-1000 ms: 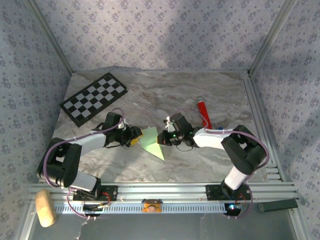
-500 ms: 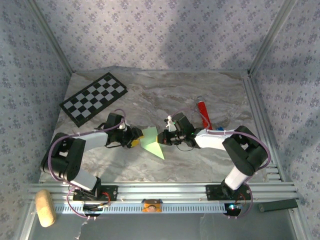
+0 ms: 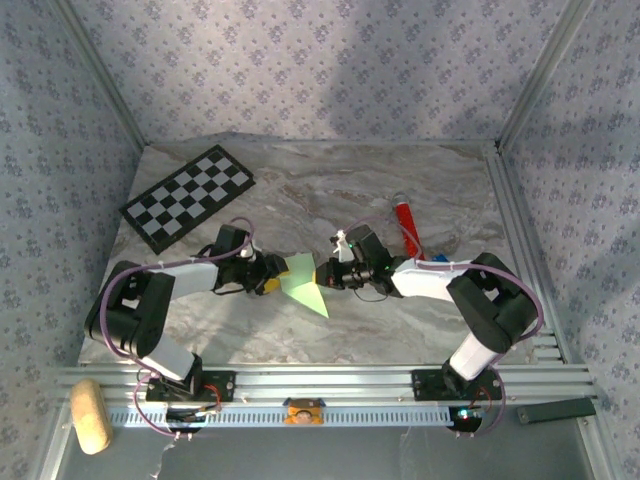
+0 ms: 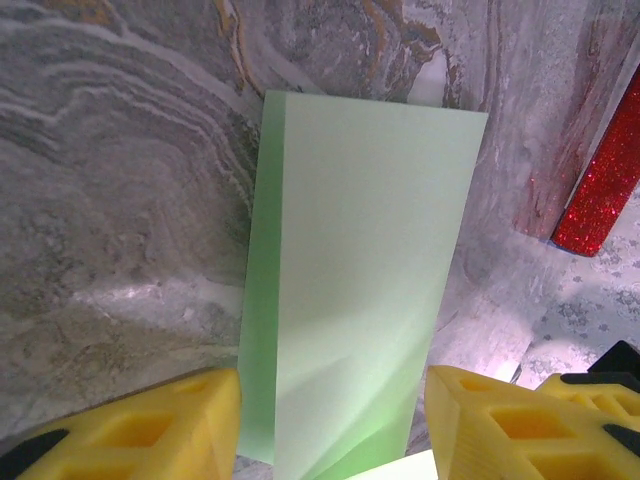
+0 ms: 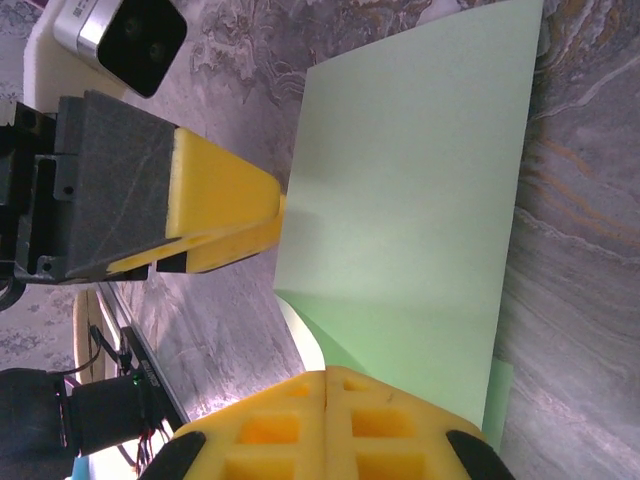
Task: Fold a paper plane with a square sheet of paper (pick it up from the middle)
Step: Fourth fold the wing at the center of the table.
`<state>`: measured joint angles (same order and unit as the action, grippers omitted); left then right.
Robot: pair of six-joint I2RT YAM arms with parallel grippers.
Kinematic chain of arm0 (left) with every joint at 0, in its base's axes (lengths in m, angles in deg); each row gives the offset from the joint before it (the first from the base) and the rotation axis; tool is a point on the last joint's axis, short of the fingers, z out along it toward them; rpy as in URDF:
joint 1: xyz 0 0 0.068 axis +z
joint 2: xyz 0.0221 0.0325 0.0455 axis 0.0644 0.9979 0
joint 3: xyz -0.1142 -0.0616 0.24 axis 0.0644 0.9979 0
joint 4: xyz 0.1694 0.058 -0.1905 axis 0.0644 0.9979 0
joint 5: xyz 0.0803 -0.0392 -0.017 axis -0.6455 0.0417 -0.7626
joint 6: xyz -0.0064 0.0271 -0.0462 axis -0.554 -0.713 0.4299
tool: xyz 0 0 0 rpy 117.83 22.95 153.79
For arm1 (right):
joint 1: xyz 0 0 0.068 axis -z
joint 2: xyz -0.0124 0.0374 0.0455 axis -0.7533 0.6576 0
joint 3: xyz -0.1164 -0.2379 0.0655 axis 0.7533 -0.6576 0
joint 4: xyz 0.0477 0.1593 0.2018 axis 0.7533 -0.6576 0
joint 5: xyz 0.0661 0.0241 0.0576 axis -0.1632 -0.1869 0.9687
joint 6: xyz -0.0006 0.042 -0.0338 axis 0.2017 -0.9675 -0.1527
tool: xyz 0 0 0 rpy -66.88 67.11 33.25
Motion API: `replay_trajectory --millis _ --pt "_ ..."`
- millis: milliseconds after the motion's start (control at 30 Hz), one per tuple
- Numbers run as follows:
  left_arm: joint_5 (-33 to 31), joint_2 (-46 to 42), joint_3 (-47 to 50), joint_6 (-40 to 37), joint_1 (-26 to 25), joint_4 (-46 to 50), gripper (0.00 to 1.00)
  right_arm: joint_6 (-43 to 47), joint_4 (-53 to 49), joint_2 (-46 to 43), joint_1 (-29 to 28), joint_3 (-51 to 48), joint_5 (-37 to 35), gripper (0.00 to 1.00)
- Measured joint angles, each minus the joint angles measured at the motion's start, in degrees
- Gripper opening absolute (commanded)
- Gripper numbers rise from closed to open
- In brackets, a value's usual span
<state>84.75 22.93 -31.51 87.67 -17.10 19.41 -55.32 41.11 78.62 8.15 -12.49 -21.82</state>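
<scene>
The robot's right gripper pinches the side of the sheet while the pointed corner sticks out loose, so it should open, back away and take the sheet by that pointed corner (image 3: 323,311).
The light green sheet of paper (image 3: 303,284) lies partly folded on the marble table between my two grippers, with a pointed corner toward the near edge. My left gripper (image 3: 275,272) stands open at its left side. In the left wrist view the folded strip (image 4: 360,260) runs between the wide-apart yellow fingers (image 4: 130,430). My right gripper (image 3: 323,276) is at the sheet's right side. In the right wrist view it is shut (image 5: 327,400) on a lifted, curling edge of the paper (image 5: 410,200). The left gripper's yellow finger (image 5: 222,205) is at the sheet's left edge.
A red glittery tube (image 3: 405,221) lies right of the grippers, also in the left wrist view (image 4: 600,180). A black-and-white checkerboard (image 3: 188,196) sits at the back left. A metal rail (image 3: 330,380) borders the near edge, with a wooden block (image 3: 88,414) beyond it.
The left arm's elbow has swung slightly right and the right gripper has hardly moved. The paper has barely shifted.
</scene>
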Motion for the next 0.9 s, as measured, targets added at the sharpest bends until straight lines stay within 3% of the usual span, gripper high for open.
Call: replay_trajectory --millis 567,900 --pt "0.7 1.9 -0.7 0.5 -0.6 -1.1 0.44 -0.2 1.3 -0.7 0.2 -1.1 1.2 0.01" --pt "1.6 2.2 -1.1 1.7 -1.1 -2.7 0.26 -0.2 1.7 -0.7 0.6 -1.3 1.2 0.03"
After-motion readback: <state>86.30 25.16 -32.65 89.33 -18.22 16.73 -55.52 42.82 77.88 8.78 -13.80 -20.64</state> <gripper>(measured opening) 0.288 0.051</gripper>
